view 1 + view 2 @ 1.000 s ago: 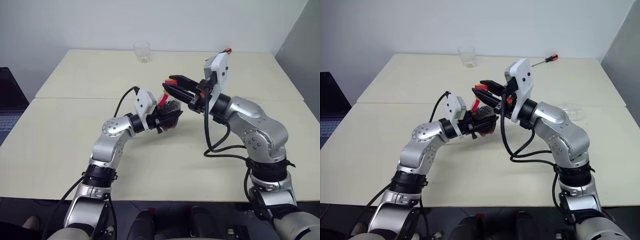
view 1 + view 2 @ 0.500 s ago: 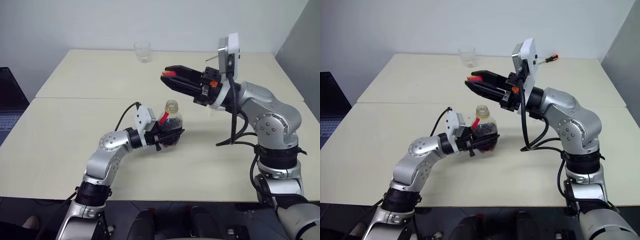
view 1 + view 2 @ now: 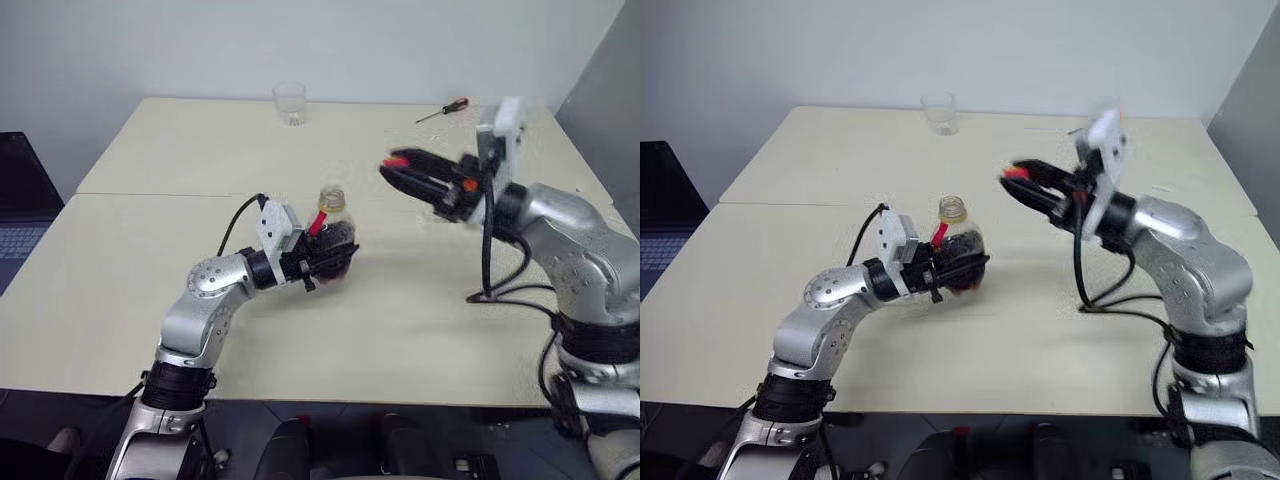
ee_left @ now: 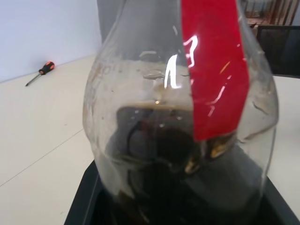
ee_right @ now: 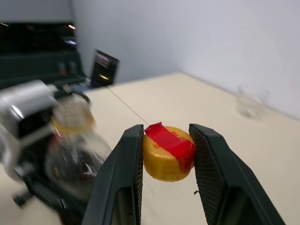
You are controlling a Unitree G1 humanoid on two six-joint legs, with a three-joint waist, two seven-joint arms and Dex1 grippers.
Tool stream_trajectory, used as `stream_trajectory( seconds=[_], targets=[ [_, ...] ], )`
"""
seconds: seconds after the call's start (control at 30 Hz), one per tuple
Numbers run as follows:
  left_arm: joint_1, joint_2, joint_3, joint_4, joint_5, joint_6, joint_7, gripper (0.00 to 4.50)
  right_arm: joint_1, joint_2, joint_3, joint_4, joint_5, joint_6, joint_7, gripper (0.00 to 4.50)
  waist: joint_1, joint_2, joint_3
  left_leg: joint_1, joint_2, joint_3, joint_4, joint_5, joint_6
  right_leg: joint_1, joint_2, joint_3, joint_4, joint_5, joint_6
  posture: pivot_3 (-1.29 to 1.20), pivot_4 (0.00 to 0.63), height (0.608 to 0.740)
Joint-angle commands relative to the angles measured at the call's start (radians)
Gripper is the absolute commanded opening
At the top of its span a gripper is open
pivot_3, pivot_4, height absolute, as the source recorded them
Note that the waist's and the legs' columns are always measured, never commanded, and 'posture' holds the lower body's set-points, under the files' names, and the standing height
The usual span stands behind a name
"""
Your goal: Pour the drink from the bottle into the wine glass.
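My right gripper needs to let go of the yellow cap on the bare table (image 3: pixel 479 283) between the bottle and my right arm.
My left gripper (image 3: pixel 333 258) is shut on the bulbous body of the bottle (image 3: pixel 334 232), holding it upright just above the table's middle. Its neck (image 3: pixel 332 198) stands open, with a red label strip down the side. The dark drink (image 4: pixel 159 157) fills the lower part of the bottle. To the right of the bottle and higher, my right gripper (image 3: pixel 402 172) is shut on the yellow cap (image 5: pixel 168 153), which carries a strip of red tape. The cap is well clear of the neck. The wine glass lies on its side on the right part of the table, mostly hidden behind my right arm.
A short clear tumbler (image 3: pixel 289 102) stands at the table's far edge. A red-handled screwdriver (image 3: pixel 443 109) lies at the far right. A seam (image 3: pixel 150 195) runs across the cream table. A dark laptop (image 3: pixel 20 200) sits off the table's left side.
One second ago my right gripper sat at the bottle's top. It has pulled away to the right with the cap, leaving the neck open. The left gripper keeps its hold on the bottle.
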Motion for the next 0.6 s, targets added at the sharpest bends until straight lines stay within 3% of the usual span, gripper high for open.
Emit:
stream_trajectory(
  seconds=[0.03,0.3,0.6],
  targets=[
    [0.012,0.002,0.019,-0.059,-0.037,0.009,0.004,2.02,0.095,-0.034,-0.072,-0.134,-0.024,0.021,-0.094,1.21,-0.001,0.000,0.000,0.000,0.000,0.000,-0.001,0.000,0.000,0.000,0.000,0.000,0.000,0.000,0.000,0.00,0.150,0.740],
    [0.062,0.004,0.003,-0.131,-0.088,0.065,-0.009,2.02,0.462,0.016,-0.078,-0.335,-0.169,0.061,-0.345,1.21,-0.001,0.000,0.000,0.000,0.000,0.000,-0.001,0.000,0.000,0.000,0.001,0.000,0.000,0.000,0.000,0.00,0.150,0.740],
    [0.088,-0.006,0.022,-0.148,-0.094,0.087,0.051,2.02,0.552,0.183,-0.026,-0.156,-0.370,-0.097,-0.507,1.21,-0.003,0.000,0.000,0.002,0.001,0.001,-0.001,0.000,0.000,0.001,0.004,0.001,0.001,0.000,0.000,0.00,0.150,0.740]
  ],
)
